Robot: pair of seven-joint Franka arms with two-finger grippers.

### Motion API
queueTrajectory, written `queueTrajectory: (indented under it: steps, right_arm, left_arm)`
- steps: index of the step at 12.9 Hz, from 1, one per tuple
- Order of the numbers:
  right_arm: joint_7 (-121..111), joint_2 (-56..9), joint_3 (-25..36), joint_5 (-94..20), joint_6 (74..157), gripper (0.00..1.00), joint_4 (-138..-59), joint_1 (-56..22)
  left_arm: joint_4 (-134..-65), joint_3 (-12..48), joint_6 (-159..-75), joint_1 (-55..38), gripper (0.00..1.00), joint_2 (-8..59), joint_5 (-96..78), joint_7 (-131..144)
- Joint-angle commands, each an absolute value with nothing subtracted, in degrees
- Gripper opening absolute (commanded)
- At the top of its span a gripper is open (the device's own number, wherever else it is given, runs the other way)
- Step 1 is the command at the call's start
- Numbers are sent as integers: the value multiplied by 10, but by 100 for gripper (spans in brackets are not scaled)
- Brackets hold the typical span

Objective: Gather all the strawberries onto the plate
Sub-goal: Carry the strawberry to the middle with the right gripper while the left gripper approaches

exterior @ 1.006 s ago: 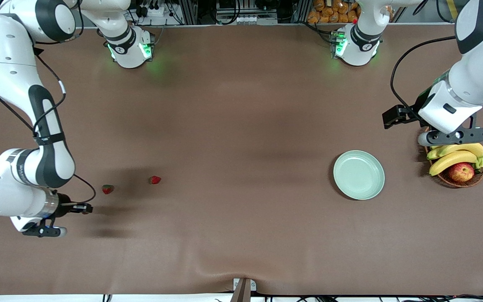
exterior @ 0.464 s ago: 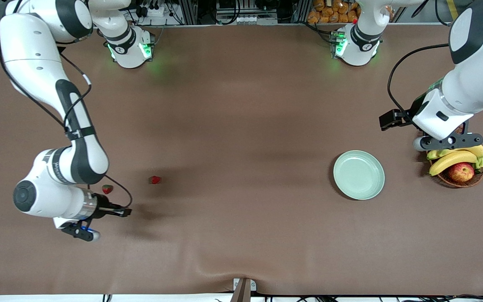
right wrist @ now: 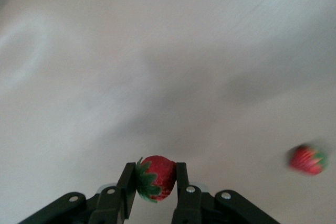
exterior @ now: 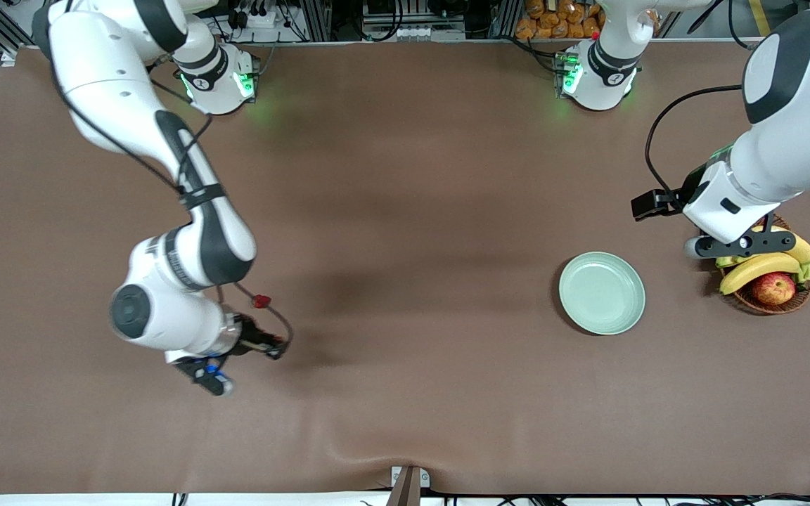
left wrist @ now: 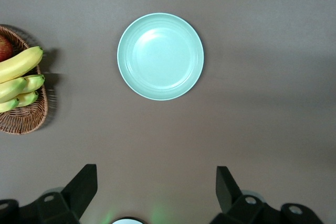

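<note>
The robot's right gripper needs to set the held strawberry down on the brown table (exterior: 465,270) just short of the mint-green plate.
My right gripper (right wrist: 156,182) is shut on a red strawberry (right wrist: 156,178) with a green cap, held above the brown table. In the front view this gripper (exterior: 209,376) is over the table's right-arm half and the berry in it is hidden. A second strawberry (exterior: 259,301) lies on the table just beside the right forearm. A blurred strawberry (right wrist: 307,159) also shows in the right wrist view. The pale mint-green plate (exterior: 602,292) is bare; it also shows in the left wrist view (left wrist: 160,56). My left gripper (exterior: 739,244) (left wrist: 152,192) is open and empty, up over the bare table behind the plate.
A brown wicker basket (exterior: 749,303) with bananas (exterior: 760,266) and a red-yellow apple (exterior: 774,287) stands beside the plate at the left arm's end. It shows in the left wrist view (left wrist: 26,121) too. The right forearm covers the table where one strawberry lay.
My right arm has swung toward the middle of the table and now covers the strawberry that lay nearest it. My left gripper has drifted slightly toward the plate.
</note>
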State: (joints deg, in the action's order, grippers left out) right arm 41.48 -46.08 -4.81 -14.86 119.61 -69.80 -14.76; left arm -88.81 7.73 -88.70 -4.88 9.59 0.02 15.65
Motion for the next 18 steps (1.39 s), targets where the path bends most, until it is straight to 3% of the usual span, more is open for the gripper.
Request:
queueTrajectory:
  steps: [1,15,16,17,18]
  right_arm:
    - [477,-473,-40,-200,1243,0,-686,-198]
    - [689,-561,-41,-229,1501,0,-686,-429]
    - [701,-565,-40,-229,1504,6,-686,-438]
    - [705,-568,-40,-228,1513,19,-686,-447]
    - [705,-573,-40,-228,1528,20,-687,-455]
  left_arm:
    - [-903,79,-910,-53,100,94,8,167]
    - [-908,79,-936,-64,100,103,8,180]
    - [-907,80,-943,-65,100,105,8,183]
    - [-907,80,-950,-73,100,107,8,190]
    - [-907,80,-957,-82,100,115,8,207]
